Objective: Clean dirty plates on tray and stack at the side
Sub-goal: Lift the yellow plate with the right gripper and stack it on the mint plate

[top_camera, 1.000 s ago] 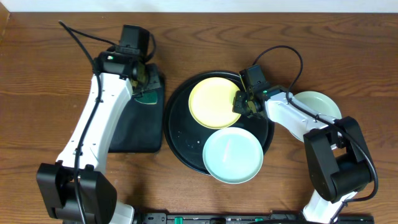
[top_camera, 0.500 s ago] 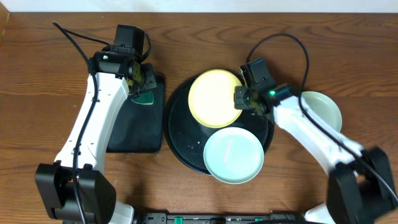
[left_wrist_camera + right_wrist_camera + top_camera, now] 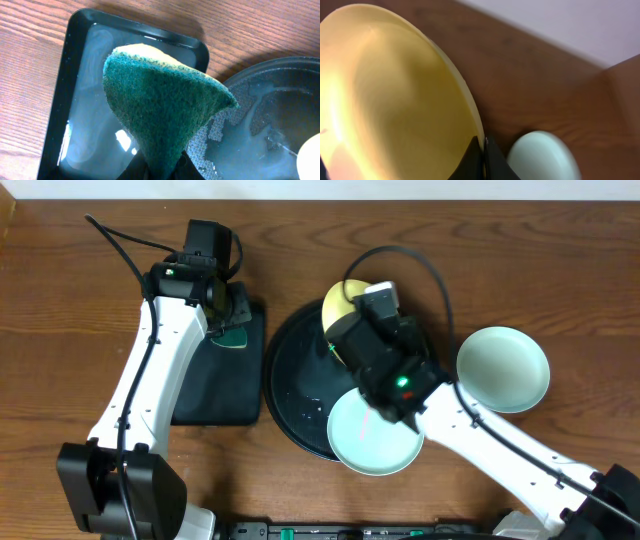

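Note:
Next, my right gripper releases the pale yellow plate on top of the mint-blue plate lying on the table (image 3: 502,369) (image 3: 543,159).
My right gripper (image 3: 484,145) is shut on the rim of the pale yellow plate (image 3: 395,100) and holds it tilted above the back of the round black tray (image 3: 290,385). In the overhead view only a part of this plate (image 3: 338,302) shows behind the raised arm. One mint-blue plate (image 3: 373,432) lies on the tray's front right rim. The other mint-blue plate (image 3: 503,368) lies on the table to the right and also shows in the right wrist view (image 3: 540,157). My left gripper (image 3: 160,167) is shut on a green sponge (image 3: 160,100).
The sponge hangs over a small black rectangular tray (image 3: 80,100) with water in it, left of the round tray. The round tray's floor (image 3: 265,115) is wet and foamy. The raised right arm (image 3: 400,375) covers the tray's middle from above.
My right gripper has lifted the yellow plate off the round tray and tilted it on edge, the arm rising toward the camera. The left arm with the sponge has barely moved.

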`<state>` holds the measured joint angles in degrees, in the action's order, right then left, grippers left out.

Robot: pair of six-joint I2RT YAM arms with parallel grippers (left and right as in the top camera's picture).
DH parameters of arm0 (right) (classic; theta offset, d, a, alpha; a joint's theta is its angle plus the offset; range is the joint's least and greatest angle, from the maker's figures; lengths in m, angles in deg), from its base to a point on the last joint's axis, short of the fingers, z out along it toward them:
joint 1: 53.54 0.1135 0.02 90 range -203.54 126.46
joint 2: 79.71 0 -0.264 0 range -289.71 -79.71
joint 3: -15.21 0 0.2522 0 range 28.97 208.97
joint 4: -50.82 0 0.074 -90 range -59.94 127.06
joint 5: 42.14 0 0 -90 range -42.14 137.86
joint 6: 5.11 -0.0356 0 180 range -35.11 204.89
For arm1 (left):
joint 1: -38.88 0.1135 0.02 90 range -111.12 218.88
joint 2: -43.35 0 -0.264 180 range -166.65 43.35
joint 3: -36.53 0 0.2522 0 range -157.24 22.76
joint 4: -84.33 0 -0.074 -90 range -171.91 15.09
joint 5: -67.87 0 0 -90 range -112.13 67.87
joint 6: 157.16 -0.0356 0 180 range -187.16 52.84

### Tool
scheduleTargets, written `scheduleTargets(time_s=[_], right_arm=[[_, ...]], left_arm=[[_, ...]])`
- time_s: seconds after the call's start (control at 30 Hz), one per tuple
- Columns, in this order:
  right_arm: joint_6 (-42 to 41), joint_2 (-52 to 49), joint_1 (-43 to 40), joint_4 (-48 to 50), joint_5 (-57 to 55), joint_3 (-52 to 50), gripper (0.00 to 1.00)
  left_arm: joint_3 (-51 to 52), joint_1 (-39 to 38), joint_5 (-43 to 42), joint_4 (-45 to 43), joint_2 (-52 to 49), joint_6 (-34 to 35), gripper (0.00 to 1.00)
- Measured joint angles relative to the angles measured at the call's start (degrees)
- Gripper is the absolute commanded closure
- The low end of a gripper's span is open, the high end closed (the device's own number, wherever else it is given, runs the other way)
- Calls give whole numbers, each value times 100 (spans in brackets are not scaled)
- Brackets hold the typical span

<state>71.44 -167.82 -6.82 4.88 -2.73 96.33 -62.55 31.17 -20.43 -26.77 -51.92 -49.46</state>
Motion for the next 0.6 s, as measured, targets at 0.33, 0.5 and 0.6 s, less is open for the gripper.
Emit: scheduleTargets(time_s=[0.33,0.5,0.6], right_arm=[[850,2,726,824,-2459,0,99],[1167,2,723,1029,-2916,0,99],[1250,2,723,1025,-2933,0,99]], left_arm=[[0,0,0,0,0,0,93],[0,0,0,0,0,-2,92],[0,0,0,0,0,-2,92]])
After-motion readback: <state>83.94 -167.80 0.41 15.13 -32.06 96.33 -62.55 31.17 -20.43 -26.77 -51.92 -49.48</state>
